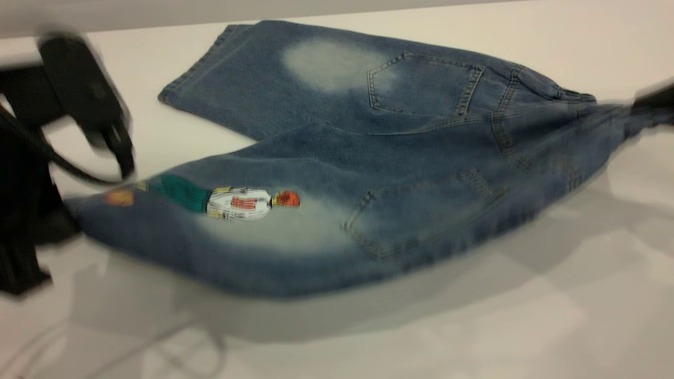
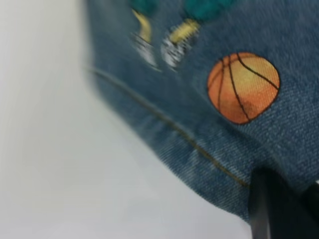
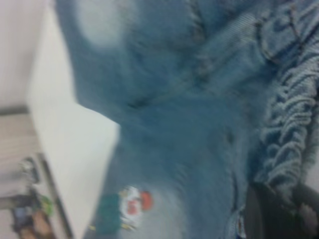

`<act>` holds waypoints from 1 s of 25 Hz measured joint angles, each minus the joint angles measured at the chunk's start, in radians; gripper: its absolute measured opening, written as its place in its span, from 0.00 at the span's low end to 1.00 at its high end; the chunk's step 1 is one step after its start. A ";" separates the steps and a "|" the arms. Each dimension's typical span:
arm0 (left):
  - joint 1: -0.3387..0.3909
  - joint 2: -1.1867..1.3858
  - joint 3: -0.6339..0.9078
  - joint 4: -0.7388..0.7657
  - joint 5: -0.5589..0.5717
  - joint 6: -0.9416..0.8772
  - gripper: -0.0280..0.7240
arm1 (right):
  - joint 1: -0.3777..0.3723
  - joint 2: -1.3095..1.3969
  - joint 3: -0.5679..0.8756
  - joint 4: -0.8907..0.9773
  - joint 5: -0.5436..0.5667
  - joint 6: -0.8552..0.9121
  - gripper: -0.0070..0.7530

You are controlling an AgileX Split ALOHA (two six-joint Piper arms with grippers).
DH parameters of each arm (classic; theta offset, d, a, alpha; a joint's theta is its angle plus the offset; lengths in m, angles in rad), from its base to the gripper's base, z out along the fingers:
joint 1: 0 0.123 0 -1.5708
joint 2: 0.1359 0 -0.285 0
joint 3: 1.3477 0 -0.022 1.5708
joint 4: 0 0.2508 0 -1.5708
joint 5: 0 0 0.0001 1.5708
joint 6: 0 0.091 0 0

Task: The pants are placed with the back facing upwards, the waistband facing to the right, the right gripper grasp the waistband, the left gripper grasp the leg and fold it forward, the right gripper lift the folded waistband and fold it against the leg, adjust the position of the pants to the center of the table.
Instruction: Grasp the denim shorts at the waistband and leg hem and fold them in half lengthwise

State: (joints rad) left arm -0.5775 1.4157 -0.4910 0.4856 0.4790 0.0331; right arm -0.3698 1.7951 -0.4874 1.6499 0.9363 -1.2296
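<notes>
Next, the near side of the waistband will slip out of my right gripper and drop toward the near side of the table, away from the waistband's far corner.
The blue denim pants point(image 1: 368, 158) lie back up, waistband to the right. The far plain leg point(image 1: 253, 79) rests on the white table point(image 1: 526, 316). The printed leg point(image 1: 210, 221) hangs off the surface and casts a shadow below. My left gripper point(image 1: 71, 210) is shut on that leg's hem; a black finger point(image 2: 266, 209) presses the denim near the orange ball print point(image 2: 243, 87). At the far right, my right gripper point(image 1: 645, 108) is shut on the gathered elastic waistband point(image 3: 294, 114), one finger point(image 3: 261, 214) under the cloth. The player print point(image 3: 130, 204) shows farther off.
The left arm's black body and cable point(image 1: 79, 100) stand at the left edge. Thin cable shadows point(image 1: 158, 342) lie on the table's near left. The table's far edge point(image 1: 316, 13) runs just behind the pants. Clutter point(image 3: 30, 214) sits beyond the table.
</notes>
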 joint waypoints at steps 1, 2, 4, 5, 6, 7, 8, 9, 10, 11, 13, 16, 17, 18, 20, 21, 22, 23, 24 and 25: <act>0.011 -0.027 -0.009 0.029 -0.001 -0.020 0.09 | 0.000 -0.014 0.000 0.016 0.019 0.000 0.04; 0.029 -0.057 -0.021 0.070 -0.004 -0.058 0.09 | 0.000 -0.023 -0.001 0.032 0.031 0.000 0.04; 0.072 -0.098 -0.051 0.145 -0.007 -0.123 0.09 | 0.000 -0.025 -0.010 0.065 0.038 0.011 0.04; 0.099 -0.104 -0.066 0.190 -0.012 -0.155 0.09 | 0.000 -0.025 -0.010 0.084 0.038 0.024 0.04; 0.122 -0.105 -0.080 0.230 -0.020 -0.179 0.09 | 0.000 -0.025 -0.010 0.090 0.040 0.026 0.04; 0.150 -0.097 -0.102 0.277 -0.034 -0.203 0.09 | 0.000 -0.025 -0.010 0.094 0.047 0.026 0.04; 0.177 -0.083 -0.119 0.317 -0.050 -0.221 0.09 | 0.000 -0.025 -0.010 0.095 0.052 0.031 0.04; 0.203 -0.067 -0.140 0.349 -0.067 -0.229 0.09 | 0.000 -0.025 -0.013 0.092 0.055 0.048 0.04; 0.228 -0.049 -0.160 0.368 -0.082 -0.230 0.09 | 0.000 -0.023 -0.021 0.088 0.054 0.069 0.04; 0.247 -0.032 -0.181 0.388 -0.097 -0.230 0.09 | 0.000 -0.020 -0.033 0.092 0.054 0.087 0.04; 0.288 0.006 -0.220 0.408 -0.140 -0.229 0.09 | 0.000 -0.017 -0.058 0.090 0.056 0.133 0.04; 0.332 0.080 -0.286 0.407 -0.181 -0.235 0.09 | 0.001 -0.017 -0.110 0.090 0.052 0.205 0.04; 0.338 0.109 -0.312 0.407 -0.193 -0.235 0.09 | 0.001 -0.016 -0.124 0.090 0.041 0.233 0.04; 0.338 0.139 -0.340 0.408 -0.198 -0.235 0.09 | 0.001 -0.016 -0.141 0.090 0.026 0.255 0.04; 0.338 0.199 -0.394 0.424 -0.214 -0.235 0.09 | 0.001 -0.016 -0.171 0.090 -0.021 0.313 0.04; 0.338 0.233 -0.420 0.432 -0.215 -0.234 0.09 | 0.002 -0.015 -0.181 0.093 -0.045 0.337 0.04; 0.338 0.268 -0.460 0.435 -0.205 -0.234 0.09 | 0.002 -0.012 -0.192 0.098 -0.073 0.367 0.03; 0.338 0.297 -0.489 0.436 -0.181 -0.234 0.09 | 0.001 -0.007 -0.202 0.106 -0.116 0.398 0.03; 0.339 0.332 -0.524 0.436 -0.171 -0.234 0.09 | 0.000 0.002 -0.210 0.107 -0.140 0.432 0.03; 0.339 0.368 -0.560 0.436 -0.181 -0.234 0.09 | 0.000 0.010 -0.216 0.103 -0.141 0.458 0.03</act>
State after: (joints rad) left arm -0.2386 1.7839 -1.0514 0.9215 0.2981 -0.2010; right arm -0.3693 1.8051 -0.7039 1.7527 0.7951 -0.7714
